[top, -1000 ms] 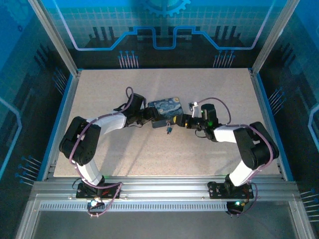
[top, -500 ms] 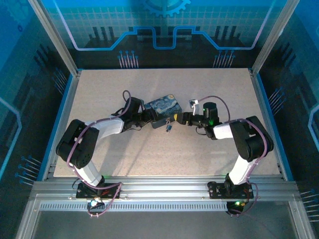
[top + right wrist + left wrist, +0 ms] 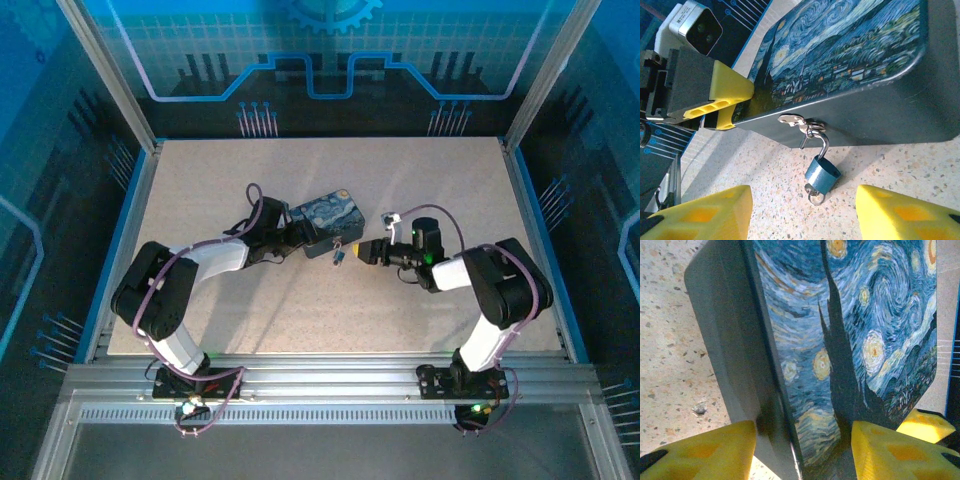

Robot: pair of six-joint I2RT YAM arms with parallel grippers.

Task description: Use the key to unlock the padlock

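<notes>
The open shackle hooks through the hasp, so next my right gripper takes the padlock (image 3: 822,175) by its shackle and unhooks it while my left gripper steadies the tin.
The small blue padlock (image 3: 822,173) hangs by its silvery shackle (image 3: 823,144) from the hasp (image 3: 794,120) on the Starry Night tin (image 3: 850,65). The shackle's short leg stands free of the body. The key (image 3: 814,192), with a small ring, sticks out of the padlock's underside. My right gripper (image 3: 802,212) is open, its yellow fingers (image 3: 705,215) either side of the padlock and short of it. My left gripper (image 3: 805,450) is shut on the tin's end (image 3: 850,340). From above, the padlock (image 3: 338,257) lies between the left gripper (image 3: 300,238) and the right gripper (image 3: 362,252).
The speckled table (image 3: 300,310) has open room in front of the tin and behind it. Blue metal rails (image 3: 535,230) border the table on both sides. The left gripper's yellow finger (image 3: 725,95) shows at the tin's far end in the right wrist view.
The right gripper has drawn back from the padlock, a little right and toward the near edge. The left arm shifted slightly left with the tin.
</notes>
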